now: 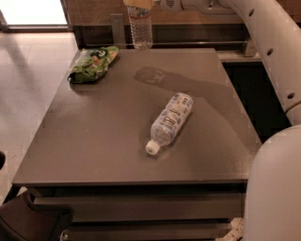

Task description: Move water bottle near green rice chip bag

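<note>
Next, I stand the water bottle on the grey table (126,71) between the green rice chip bag and the bottle's shadow with my gripper.
The slim clear ribbed water bottle (140,29) hangs upright in the air above the table's far edge, with its red-and-white label band at the top of the frame. My gripper (139,3) is shut on its top, mostly cut off by the frame's upper edge. The green rice chip bag (93,64) lies on the table at the far left, a short way left of and below the bottle. The bottle's shadow falls on the table to the right of the bag.
A fatter bottle (170,121) with a white-and-blue label lies on its side mid-table, cap toward the front. The grey table (94,141) has a shelf beneath. My white arm (273,61) runs down the right side. A dark object sits on the floor at bottom left.
</note>
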Controlling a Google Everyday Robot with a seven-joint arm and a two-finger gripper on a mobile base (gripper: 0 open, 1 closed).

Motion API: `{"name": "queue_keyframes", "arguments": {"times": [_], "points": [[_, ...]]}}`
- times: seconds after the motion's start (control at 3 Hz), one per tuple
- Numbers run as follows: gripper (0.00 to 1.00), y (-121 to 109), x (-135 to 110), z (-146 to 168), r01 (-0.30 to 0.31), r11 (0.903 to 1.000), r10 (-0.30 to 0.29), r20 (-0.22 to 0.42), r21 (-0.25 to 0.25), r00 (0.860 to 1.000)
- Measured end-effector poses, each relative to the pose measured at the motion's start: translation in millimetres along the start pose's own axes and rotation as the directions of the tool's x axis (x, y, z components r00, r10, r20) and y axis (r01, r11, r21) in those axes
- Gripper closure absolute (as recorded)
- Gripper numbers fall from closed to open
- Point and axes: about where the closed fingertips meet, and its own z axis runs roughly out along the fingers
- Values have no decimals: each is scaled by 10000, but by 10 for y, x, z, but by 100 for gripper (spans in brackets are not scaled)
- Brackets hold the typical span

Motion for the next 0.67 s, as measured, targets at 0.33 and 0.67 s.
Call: {"name": "queue_keyframes", "arguments": {"times": [0.33,0.67], "points": [[100,90,140,319,-427,9982,435,182,-419,9989],[100,140,391,563,-239,9976,272,514,-650,9983]]}}
